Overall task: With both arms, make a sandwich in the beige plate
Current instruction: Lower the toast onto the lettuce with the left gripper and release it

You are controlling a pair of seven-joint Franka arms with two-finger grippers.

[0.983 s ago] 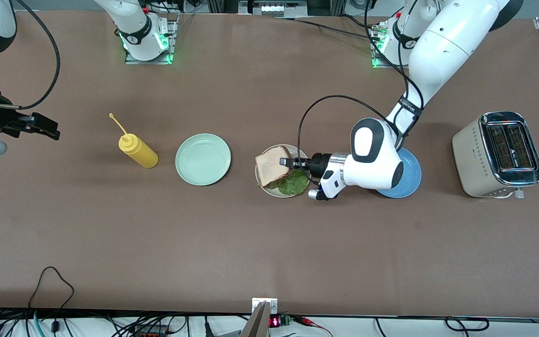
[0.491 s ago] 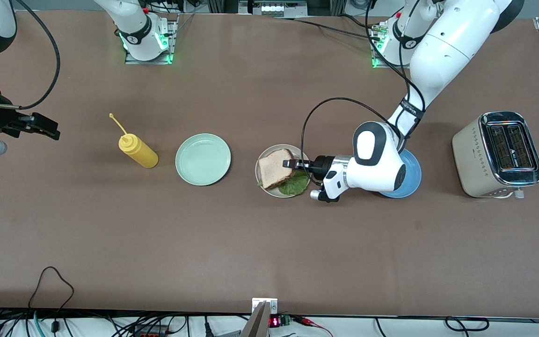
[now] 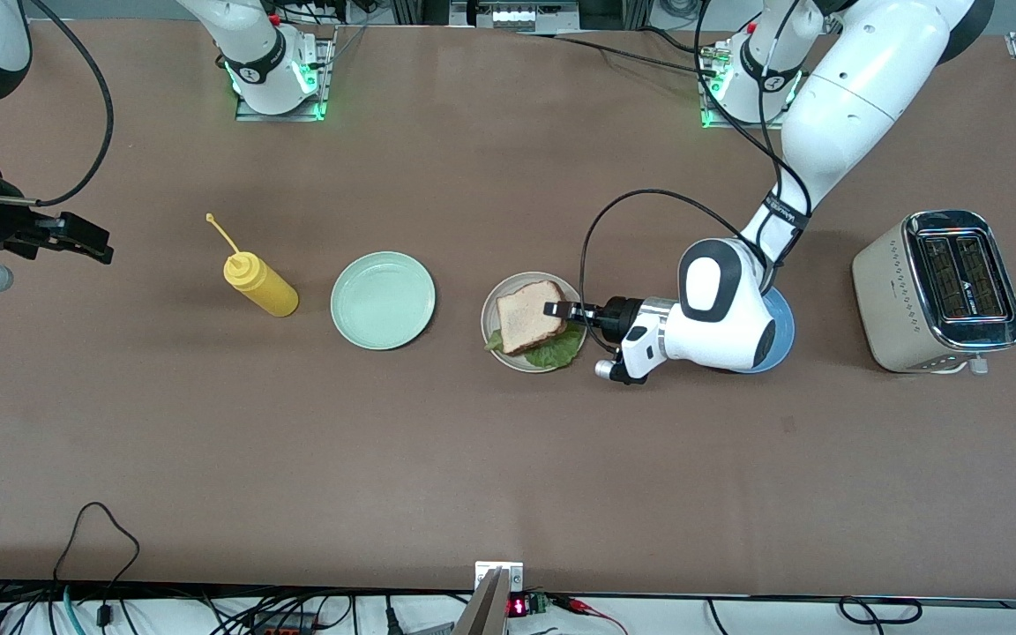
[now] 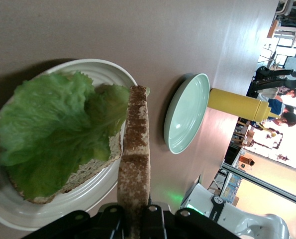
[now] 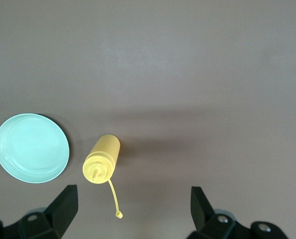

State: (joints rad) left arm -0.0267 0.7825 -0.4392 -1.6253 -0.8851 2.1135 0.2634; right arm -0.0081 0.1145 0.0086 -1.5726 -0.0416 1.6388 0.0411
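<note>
Next, I let go of the top bread slice with my left gripper on the ruffled green lettuce leaf (image 3: 538, 321) (image 4: 63, 134) in the beige plate.
The beige plate (image 3: 490, 309) lies mid-table and holds a lower bread slice (image 4: 83, 172) with a ruffled green lettuce leaf (image 3: 554, 351) on it. My left gripper (image 3: 552, 310) is shut on one edge of the top bread slice (image 3: 528, 316) and holds it over the lettuce and plate. In the left wrist view the held slice (image 4: 135, 149) shows edge-on between the jaws of my left gripper (image 4: 133, 214), with the lettuce (image 4: 53, 124) and plate (image 4: 18, 214) beside it. My right gripper (image 3: 89, 242) waits open and empty at the right arm's end of the table; it also shows open in its wrist view (image 5: 133, 209).
A mint-green plate (image 3: 383, 300) and a yellow squeeze bottle (image 3: 259, 284) lie toward the right arm's end. A blue plate (image 3: 781, 335) sits under the left arm's wrist. A toaster (image 3: 940, 291) stands at the left arm's end.
My left gripper has drawn back toward the left arm's end, bringing the top slice lower and more squarely over the lettuce. The right arm has not moved.
</note>
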